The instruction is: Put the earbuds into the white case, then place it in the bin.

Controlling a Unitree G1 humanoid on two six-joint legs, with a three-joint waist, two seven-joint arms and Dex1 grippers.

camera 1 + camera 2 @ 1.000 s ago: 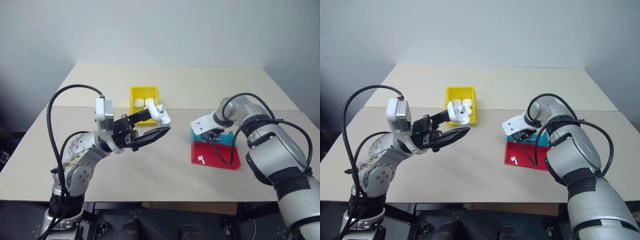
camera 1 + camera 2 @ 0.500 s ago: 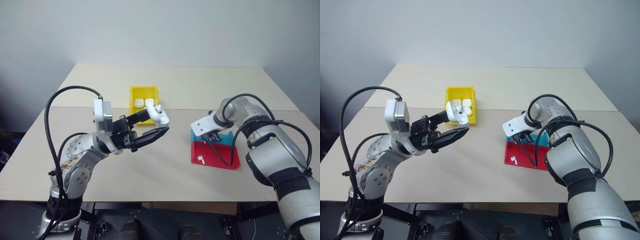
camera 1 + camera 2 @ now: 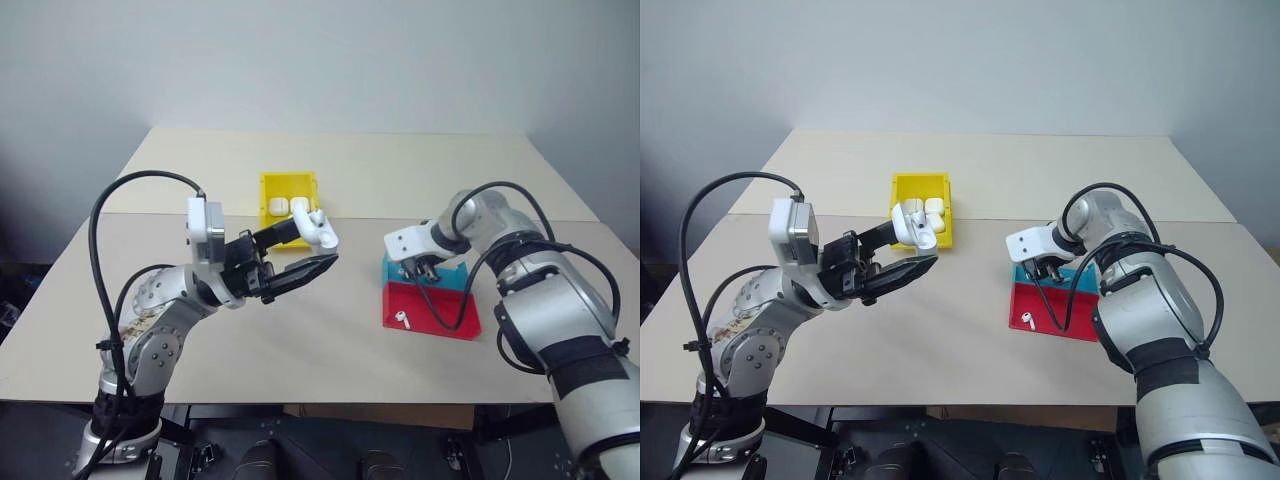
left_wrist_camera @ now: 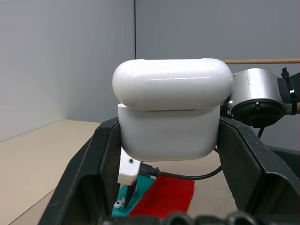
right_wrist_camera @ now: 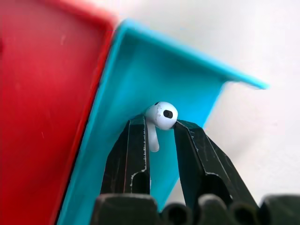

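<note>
Next, I let go of the earbud with my right gripper inside the open white case [image 3: 352, 229], under the flipped-up lid, by my left gripper.
My left gripper [image 3: 312, 246] is shut on the white case [image 4: 171, 117], held up above the table's middle-left with its lid [image 3: 322, 222] flipped up. My right gripper [image 5: 159, 129] points down over the teal end of the red and blue tray [image 3: 440, 312] and is shut on one earbud [image 5: 161, 116], pinched by its head between the fingertips. A second earbud [image 3: 401, 318] lies in the tray's red part. The yellow bin [image 3: 288, 178] stands on the table beyond the left gripper.
Four other white cases [image 3: 277, 206] sit together inside the bin. A black cable loops from my right arm over the tray's near right corner [image 3: 455, 315]. A seam [image 3: 150, 213] runs across the table under the bin.
My right wrist has turned over the tray's teal end, its white block swinging a little up. The left gripper and the case have stayed where they were.
</note>
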